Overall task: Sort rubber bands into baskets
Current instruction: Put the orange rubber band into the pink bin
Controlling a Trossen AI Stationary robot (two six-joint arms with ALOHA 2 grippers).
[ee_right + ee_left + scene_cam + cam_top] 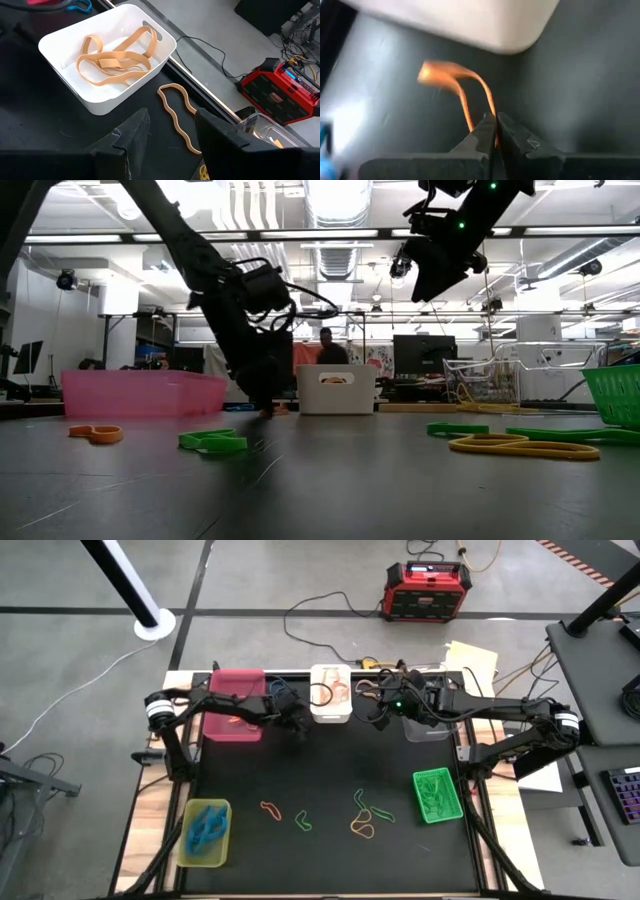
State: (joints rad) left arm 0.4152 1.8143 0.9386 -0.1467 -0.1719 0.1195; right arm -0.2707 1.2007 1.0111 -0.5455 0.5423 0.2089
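The orange rubber band will drop from my left gripper as I open it above the near end of the pink basket (241, 721).
My left gripper (495, 131) is shut on an orange rubber band (462, 87) on the black mat, just in front of the white basket (330, 695); in the low view its fingertips (266, 408) reach down to the mat. My right gripper (170, 135) hangs open, high above the mat, with nothing between its fingers. Below it lie a tan band (177, 112) and the white basket (107, 55) holding tan bands. Several loose green and orange bands (362, 815) lie on the mat's near half. My left gripper pinches the orange band between its two fingertips, where two strands (487, 107) run together. The fingers slant down onto it from the table's left. The band's looped end (435, 75) reaches away from the fingers toward the white basket.
A pink basket (236, 705) stands at the far left and a clear one (425, 725) at the far right. A green basket (437, 795) sits at the near right, and a yellow-green one (205, 832) with blue bands at the near left. A red-and-black power box (425, 590) sits on the floor beyond.
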